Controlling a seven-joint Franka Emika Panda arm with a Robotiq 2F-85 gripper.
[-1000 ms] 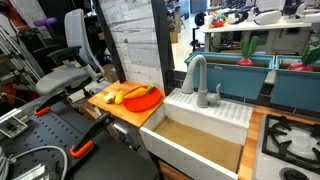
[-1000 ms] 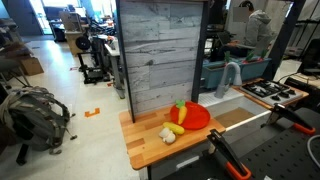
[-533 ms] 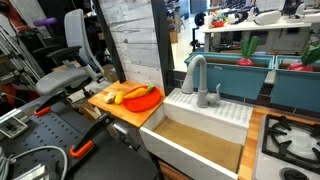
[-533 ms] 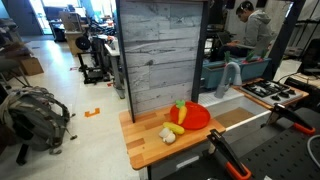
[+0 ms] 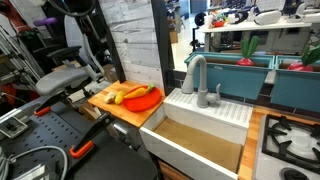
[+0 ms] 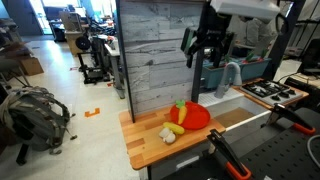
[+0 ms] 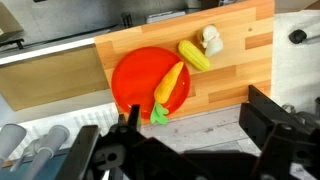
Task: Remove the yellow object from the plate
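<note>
The robot's gripper needs to close on the part (image 5: 143,90) (image 7: 161,97) beside the green end of the yellow object that lies on the orange-red plate.
The orange-red plate (image 7: 135,78) lies on a wooden counter, also seen in both exterior views (image 5: 147,101) (image 6: 196,117). The yellow object (image 7: 170,80), an orange-yellow carrot-like piece with a green end, lies on the plate's edge, its green end over the rim. It also shows in an exterior view (image 5: 135,93). My gripper (image 7: 195,130) is open and empty, high above the counter (image 6: 207,45), with the plate well below it and nothing between its fingers.
A paler yellow corn cob (image 7: 194,55) and a small white piece (image 7: 212,40) lie on the counter beside the plate. A grey wood-panel wall (image 6: 160,50) stands behind. A white sink with a grey faucet (image 5: 197,75) adjoins the counter.
The arm and gripper have come into both exterior views above the counter; earlier they were out of sight. The plate and food pieces have not moved.
</note>
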